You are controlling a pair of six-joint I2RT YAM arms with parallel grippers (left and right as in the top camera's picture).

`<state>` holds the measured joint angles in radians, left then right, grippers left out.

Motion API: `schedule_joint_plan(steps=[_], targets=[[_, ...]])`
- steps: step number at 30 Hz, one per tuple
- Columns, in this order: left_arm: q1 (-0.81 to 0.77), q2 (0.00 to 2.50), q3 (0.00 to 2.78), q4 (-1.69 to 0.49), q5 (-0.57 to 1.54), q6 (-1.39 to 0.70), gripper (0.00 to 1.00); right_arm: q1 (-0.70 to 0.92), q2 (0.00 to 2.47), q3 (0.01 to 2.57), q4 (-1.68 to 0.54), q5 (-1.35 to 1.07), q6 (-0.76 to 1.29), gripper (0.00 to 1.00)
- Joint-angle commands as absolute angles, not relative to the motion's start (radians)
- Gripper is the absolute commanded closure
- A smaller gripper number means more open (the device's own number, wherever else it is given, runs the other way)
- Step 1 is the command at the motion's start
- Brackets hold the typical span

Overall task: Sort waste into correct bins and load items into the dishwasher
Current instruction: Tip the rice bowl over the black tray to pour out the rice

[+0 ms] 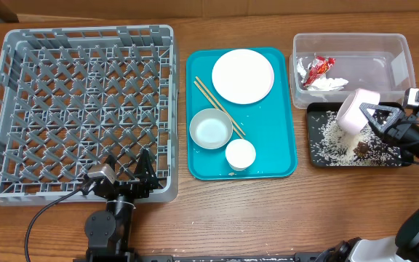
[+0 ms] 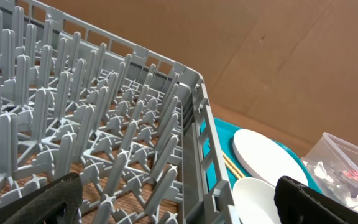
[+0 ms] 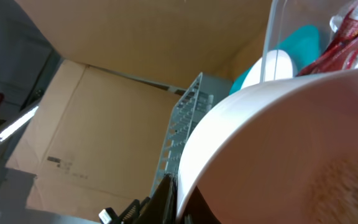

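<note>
My right gripper sets the white bowl on the teal tray (image 1: 262, 116) next, between plate and small cup. The white bowl is still over the black tray.
My right gripper (image 1: 369, 120) is shut on the rim of a white bowl (image 1: 355, 110), tipped on its side over the black tray (image 1: 318, 156), where white rice grains (image 1: 334, 137) and a dark food lump (image 1: 364, 149) lie. The bowl fills the lower right of the right wrist view (image 3: 291, 143). The clear tub (image 1: 398, 54) holds a red-and-silver wrapper (image 1: 317, 70) and white tissue (image 1: 327, 84). The teal tray (image 1: 282, 138) carries a plate (image 1: 243, 76), a bowl (image 1: 210, 129), a small cup (image 1: 240, 154) and chopsticks (image 1: 218, 106). My left gripper (image 1: 129, 175) is open at the grey rack's (image 1: 86, 102) front edge.
The rack fills the left wrist view (image 2: 104, 124), with the plate (image 2: 266, 158) and bowl (image 2: 253, 199) beyond its right wall. Cardboard walls stand behind the table. Cables trail from both arms at the front edge.
</note>
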<state>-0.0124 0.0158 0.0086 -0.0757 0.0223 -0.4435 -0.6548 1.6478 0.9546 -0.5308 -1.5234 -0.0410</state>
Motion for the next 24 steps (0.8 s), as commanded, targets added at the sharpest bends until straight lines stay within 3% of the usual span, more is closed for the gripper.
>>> schedule_joint_plan(steps=[1, 13, 24], targets=[[-0.006, 0.012, 0.006, -0.078, 0.019, -0.45, 0.0, -0.66, 1.652, 0.955, -0.467, -1.57, 0.134, 0.96], [-0.006, 0.012, 0.006, -0.078, 0.019, -0.45, 0.0, -0.66, 1.652, 0.955, -0.308, -1.569, 0.506, 0.96], [-0.006, 0.012, 0.006, -0.078, 0.019, -0.449, 0.0, -0.659, 1.649, 0.957, -0.303, -1.57, 0.574, 0.96]])
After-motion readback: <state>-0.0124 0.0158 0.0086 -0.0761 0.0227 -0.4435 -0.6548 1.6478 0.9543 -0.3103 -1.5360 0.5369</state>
